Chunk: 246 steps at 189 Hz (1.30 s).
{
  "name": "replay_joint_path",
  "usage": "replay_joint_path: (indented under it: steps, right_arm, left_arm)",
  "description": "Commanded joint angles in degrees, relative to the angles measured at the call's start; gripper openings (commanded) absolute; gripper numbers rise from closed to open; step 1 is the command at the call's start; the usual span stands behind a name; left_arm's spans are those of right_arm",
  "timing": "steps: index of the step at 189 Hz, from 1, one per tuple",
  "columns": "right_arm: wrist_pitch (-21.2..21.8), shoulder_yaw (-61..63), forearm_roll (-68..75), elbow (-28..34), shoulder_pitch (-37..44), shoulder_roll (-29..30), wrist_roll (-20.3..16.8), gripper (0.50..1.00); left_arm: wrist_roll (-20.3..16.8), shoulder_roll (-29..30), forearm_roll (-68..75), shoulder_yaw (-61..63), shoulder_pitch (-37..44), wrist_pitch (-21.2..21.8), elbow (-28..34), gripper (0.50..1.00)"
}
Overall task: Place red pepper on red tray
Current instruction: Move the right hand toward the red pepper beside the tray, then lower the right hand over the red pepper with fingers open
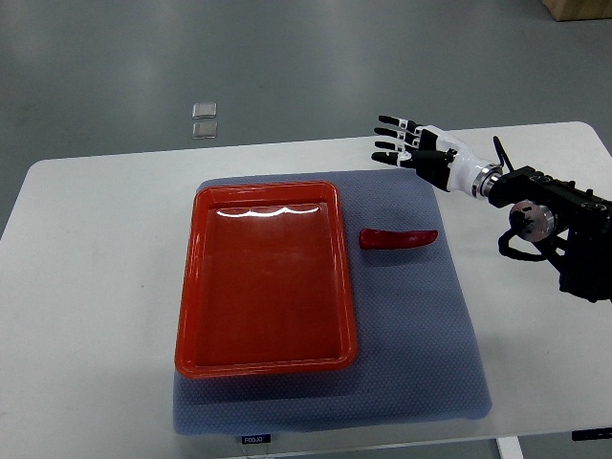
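Observation:
I need to next close my right gripper on the middle of the red pepper (403, 239) beside the red tray.
A long red pepper (398, 238) lies on the blue-grey mat (421, 335), just right of the red tray (191, 316). The tray is rectangular, shiny and holds nothing. My right hand (400, 140) reaches in from the right edge and hovers over the mat's far right corner, beyond the pepper and apart from it. Its black-tipped fingers (390, 121) are spread and hold nothing. The left arm does not show.
The mat lies on a white table (86, 287) whose far edge runs behind the hand. Two small clear squares (204, 119) sit on the grey floor beyond the table. My right forearm and its black joint housing (564, 225) fill the right side.

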Motion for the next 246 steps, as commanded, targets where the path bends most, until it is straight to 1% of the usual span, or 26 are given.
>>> replay_joint_path:
  steps: [1, 60, 94, 95, 101, 112, 113, 121, 137, 152, 162, 163, 182, 203, 231, 246]
  right_arm:
    - [0.13, 0.00, 0.00, 0.00, 0.09, -0.07, 0.04, 0.928]
    - [0.13, -0.18, -0.79, 0.00, 0.35, -0.60, 0.04, 0.926]
    - [1.37, -0.62, -2.64, 0.00, 0.88, -1.13, 0.13, 0.926]
    - [2.32, -1.05, -5.25, 0.00, 2.44, -1.91, 0.21, 0.924]
    - [3.03, -1.23, -7.38, 0.00, 3.07, -2.53, 0.39, 0.924]
    - [3.21, -1.23, -8.17, 0.00, 3.16, -2.71, 0.48, 0.924]
    - [3.99, -1.23, -12.52, 0.08, 3.77, -3.58, 1.00, 0.924]
    - [4.35, -1.23, -16.60, 0.17, 4.22, -4.12, 1.36, 0.924]
    - [4.35, -1.32, -25.84, 0.35, 5.53, -4.56, 1.89, 0.924]
    - [4.35, -1.32, -36.46, 0.79, 6.33, -5.43, 3.55, 0.924]
    - [4.35, -1.32, -36.47, 0.79, 6.33, -5.44, 3.56, 0.924]
    - [4.44, -1.41, -43.00, 1.22, 6.85, -5.87, 4.69, 0.924]
    - [4.35, -1.94, -53.60, 2.98, 7.91, -7.19, 6.28, 0.924]
    - [4.00, -4.39, -60.82, 3.69, 8.70, -8.07, 6.98, 0.924]
    - [2.77, -9.94, -62.67, 4.04, 10.37, -8.34, 7.16, 0.921]
    - [1.45, -10.29, -63.37, 7.20, 10.37, -10.53, 7.16, 0.921]
  left_arm:
    - [0.05, 0.00, 0.00, -0.01, -0.04, 0.00, -0.15, 1.000]
    - [0.05, 0.00, 0.00, 0.16, -0.04, -0.26, 0.73, 1.000]
    - [0.05, 0.00, 0.00, 0.25, -0.04, 0.09, 0.73, 1.000]
    - [0.05, 0.00, 0.00, 0.08, -0.04, 0.09, 0.64, 1.000]
    - [0.05, 0.00, 0.00, -0.01, -0.04, 0.09, 0.55, 1.000]
    - [0.05, 0.00, 0.00, -0.01, -0.04, 0.09, 0.47, 1.000]
    - [0.05, 0.00, 0.00, -0.01, -0.04, -0.08, 0.38, 1.000]
    - [0.05, 0.00, 0.00, -0.01, -0.04, -0.09, 0.55, 1.000]
    - [0.05, 0.00, 0.00, 0.16, -0.04, 0.00, 0.64, 1.000]
    - [0.05, 0.00, 0.00, 0.16, -0.04, 0.00, 0.64, 1.000]
    - [0.05, 0.00, 0.00, 0.16, -0.04, 0.00, 0.64, 1.000]
    - [0.05, 0.00, 0.00, 0.08, -0.04, 0.00, 0.64, 1.000]
    - [0.05, 0.00, 0.00, 0.08, -0.04, 0.00, 0.56, 1.000]
    - [0.05, 0.00, 0.00, 0.08, -0.04, 0.00, 0.64, 1.000]
    - [0.05, 0.00, 0.00, 0.08, -0.04, 0.00, 0.64, 1.000]
    - [0.05, 0.00, 0.00, 0.08, -0.04, 0.00, 0.64, 1.000]
